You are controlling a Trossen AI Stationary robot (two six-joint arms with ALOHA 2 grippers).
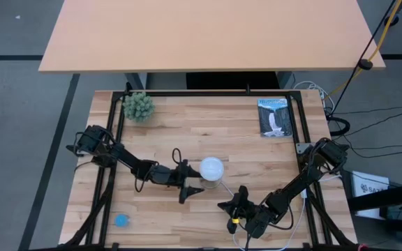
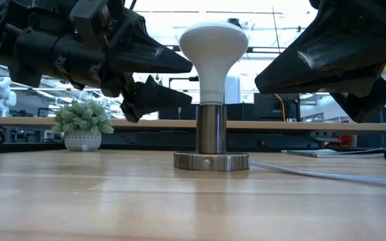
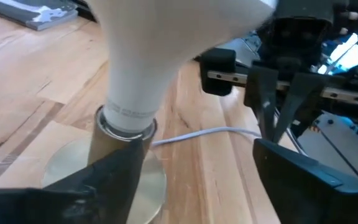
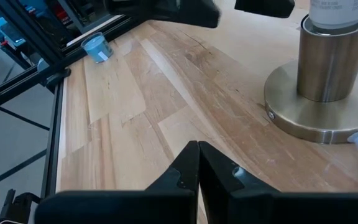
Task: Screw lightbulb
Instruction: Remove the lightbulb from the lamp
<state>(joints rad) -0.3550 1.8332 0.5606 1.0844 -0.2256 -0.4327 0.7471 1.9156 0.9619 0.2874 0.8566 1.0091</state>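
Observation:
My left gripper is going to close on the side of the metal socket (image 1: 209, 180) (image 3: 118, 148), at a spot between the white lightbulb and the round base disc of the socket.
The white lightbulb (image 1: 211, 168) stands upright with its screw base in a metal socket (image 2: 211, 137), which rests on its round base disc on the wooden table. It also shows in the low view (image 2: 213, 47) and the left wrist view (image 3: 160, 56). My left gripper (image 1: 189, 187) is open just to the bulb's left, its fingers pointing level at the bulb's neck; I see no touch. My right gripper (image 1: 230, 206) is shut and empty, near and to the right of the socket; the right wrist view shows its fingertips (image 4: 197, 155) meeting.
A white cord (image 2: 327, 175) runs from the socket's base toward the table's right. A small potted plant (image 1: 138, 106) stands at the far left, a booklet (image 1: 274, 117) lies at the far right, and a small blue object (image 1: 121, 220) lies near the front left.

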